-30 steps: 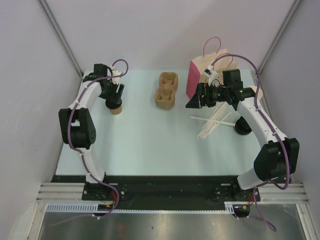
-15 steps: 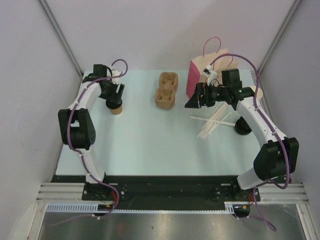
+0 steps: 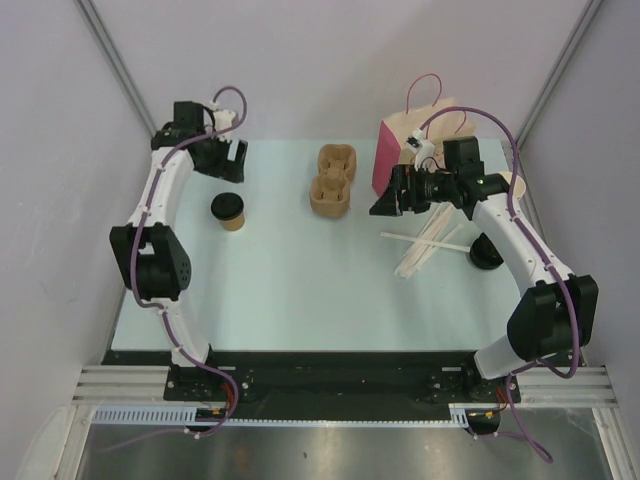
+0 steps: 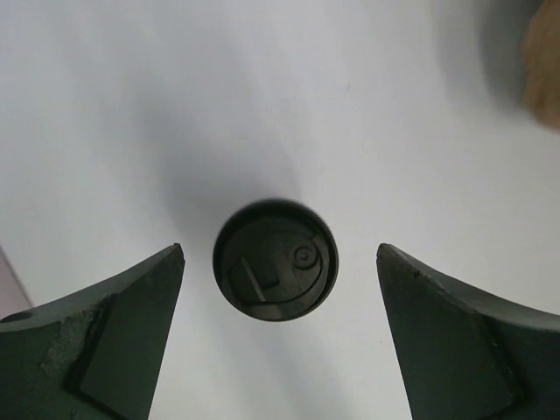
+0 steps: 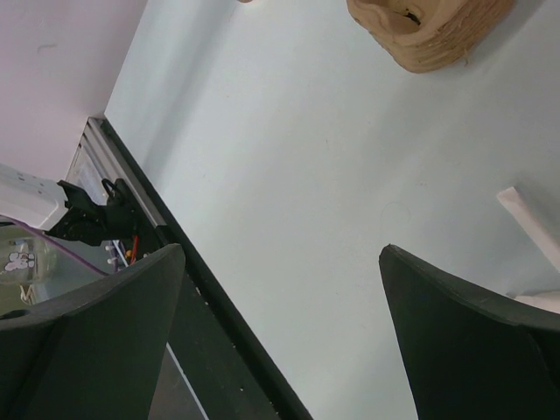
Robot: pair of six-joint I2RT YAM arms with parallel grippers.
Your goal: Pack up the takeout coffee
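Observation:
My left gripper closes next on the brown cup carrier's narrow middle (image 3: pixel 320 176), coffee-facing side.
The takeout coffee (image 3: pixel 228 211), a small brown cup with a round black lid (image 4: pixel 275 261), stands upright on the left part of the pale table. My left gripper (image 3: pixel 228 160) hangs open above and behind it, its dark fingers (image 4: pixel 122 324) wide apart and clear of the lid. The pink paper bag (image 3: pixel 392 158) stands at the back right with its purple handles up. My right gripper (image 3: pixel 385 203) is open just in front of the bag, with only bare table between its fingers (image 5: pixel 472 324).
A brown pulp cup carrier (image 3: pixel 334 180) lies at the back middle; its edge shows in the right wrist view (image 5: pixel 429 35). White stir sticks (image 3: pixel 425 247) lie crossed at the right, beside a black lid (image 3: pixel 487 254). The table's dark front rail (image 5: pixel 219 324) runs below.
My left gripper has opened, let go of the coffee cup and risen toward the back. The cup stays standing on the table. The right arm has barely moved.

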